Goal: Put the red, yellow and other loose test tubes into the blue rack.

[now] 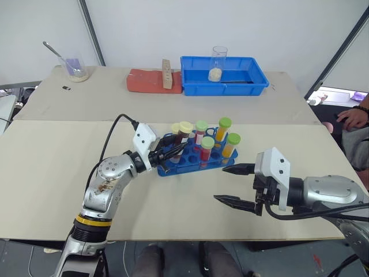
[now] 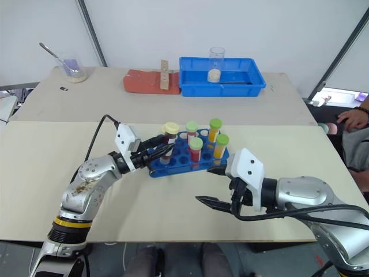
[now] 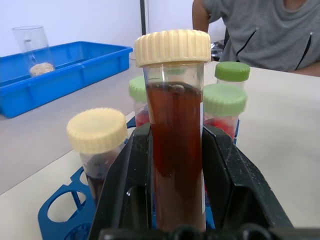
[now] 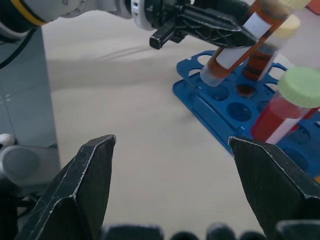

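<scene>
Next, my left gripper lets go of the dark red-brown tube in the blue rack's front row (image 1: 182,162), close to the other tube that has a cream cap.
The blue rack (image 1: 191,167) stands mid-table and holds several capped tubes: green-capped ones with red liquid (image 1: 206,151) and with yellow-orange liquid (image 1: 229,149), plus a cream-capped one (image 3: 97,131). My left gripper (image 1: 180,150) is shut on a test tube (image 3: 175,150) of dark red-brown liquid with a cream cap. It holds that tube tilted over the rack's left end, its rounded bottom (image 4: 210,75) just above the holes. Near the table's front edge, right of the rack, my right gripper (image 1: 221,184) stands open with nothing between its fingers.
At the back are a blue bin (image 1: 253,82) with a glass beaker (image 1: 218,60), a red tray (image 1: 144,81) with a wooden block (image 1: 166,74), and a beaker with a spoon (image 1: 75,68). A person's hand (image 1: 353,118) rests at the right edge.
</scene>
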Robot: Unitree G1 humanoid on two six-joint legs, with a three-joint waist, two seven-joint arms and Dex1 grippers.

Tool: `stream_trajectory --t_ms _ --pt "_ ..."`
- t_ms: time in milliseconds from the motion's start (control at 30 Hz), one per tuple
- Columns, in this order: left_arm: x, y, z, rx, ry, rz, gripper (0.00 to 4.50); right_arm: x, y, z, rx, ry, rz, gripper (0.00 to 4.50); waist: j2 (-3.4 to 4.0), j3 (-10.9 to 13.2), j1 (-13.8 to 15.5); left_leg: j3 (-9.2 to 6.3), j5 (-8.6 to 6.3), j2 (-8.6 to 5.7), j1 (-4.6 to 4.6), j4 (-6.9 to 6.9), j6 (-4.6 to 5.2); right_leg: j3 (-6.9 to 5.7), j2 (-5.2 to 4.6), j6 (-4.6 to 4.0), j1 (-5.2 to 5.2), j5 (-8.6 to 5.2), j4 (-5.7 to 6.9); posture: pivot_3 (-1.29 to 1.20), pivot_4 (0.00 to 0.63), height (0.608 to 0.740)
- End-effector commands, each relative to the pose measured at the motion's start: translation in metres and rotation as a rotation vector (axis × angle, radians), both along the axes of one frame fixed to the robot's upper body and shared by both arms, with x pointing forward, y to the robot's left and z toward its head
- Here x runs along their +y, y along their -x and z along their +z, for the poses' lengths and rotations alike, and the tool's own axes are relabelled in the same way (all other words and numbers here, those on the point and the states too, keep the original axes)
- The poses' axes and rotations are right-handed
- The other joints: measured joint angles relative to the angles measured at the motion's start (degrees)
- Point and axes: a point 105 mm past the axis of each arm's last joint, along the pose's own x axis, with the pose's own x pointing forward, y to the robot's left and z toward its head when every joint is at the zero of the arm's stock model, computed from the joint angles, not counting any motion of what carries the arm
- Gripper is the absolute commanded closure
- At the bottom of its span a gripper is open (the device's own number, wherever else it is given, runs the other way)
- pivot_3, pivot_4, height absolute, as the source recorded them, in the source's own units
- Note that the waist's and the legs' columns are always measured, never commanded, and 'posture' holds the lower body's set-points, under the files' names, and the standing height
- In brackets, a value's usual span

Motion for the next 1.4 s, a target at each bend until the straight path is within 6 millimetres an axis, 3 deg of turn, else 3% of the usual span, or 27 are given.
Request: stream_trajectory --t_ms 33,800,1100,1267,1367,1400 --pt "-0.008 0.002 0.004 -0.047 0.007 -0.023 3.58 0.002 0.004 0.01 -0.045 -0.004 0.002 0.47 0.0 0.0 0.0 0.0 0.0 0.0 0.0 0.0 0.0 0.0 0.0 0.0 0.0 0.0 -0.01 0.0 0.15 0.74" --pt "-0.016 0.004 -0.024 -0.056 0.028 0.019 3.58 -0.001 -0.003 0.009 -0.072 -0.037 -0.105 0.47 0.01 -0.02 -0.02 -0.01 0.0 0.01 0.03 -0.01 0.0 0.0 0.0 -0.02 0.02 -0.03 -0.01 0.0 0.15 0.74" --pt "-0.009 0.01 -0.039 -0.052 0.059 0.1 3.58 -0.008 -0.009 0.01 -0.091 -0.04 -0.154 0.47 0.03 -0.04 -0.01 0.0 0.0 0.01 0.04 -0.01 0.0 0.0 -0.02 -0.07 0.05 -0.07 -0.06 0.0 0.15 0.74" --pt "-0.009 0.016 -0.042 -0.035 0.062 0.072 1.29 -0.011 -0.012 0.012 -0.1 -0.036 -0.164 0.47 0.03 -0.04 -0.02 0.0 0.0 0.01 0.04 -0.01 0.0 -0.01 -0.02 -0.12 0.05 -0.1 -0.06 0.0 0.15 0.74" --pt "0.001 0.019 -0.041 -0.055 -0.002 0.064 0.02 -0.012 -0.014 0.014 -0.103 -0.036 -0.165 0.47 0.03 -0.04 -0.03 0.0 0.0 0.01 0.03 -0.01 0.0 -0.01 -0.02 -0.21 0.05 -0.15 -0.06 0.0 0.15 0.74" --pt "0.006 0.021 -0.039 -0.069 -0.03 0.058 0.02 -0.013 -0.015 0.014 -0.104 -0.036 -0.166 0.47 0.03 -0.05 -0.15 0.0 0.0 0.02 0.04 -0.02 0.0 -0.01 -0.02 -0.23 0.04 -0.16 -0.06 0.0 0.15 0.74"
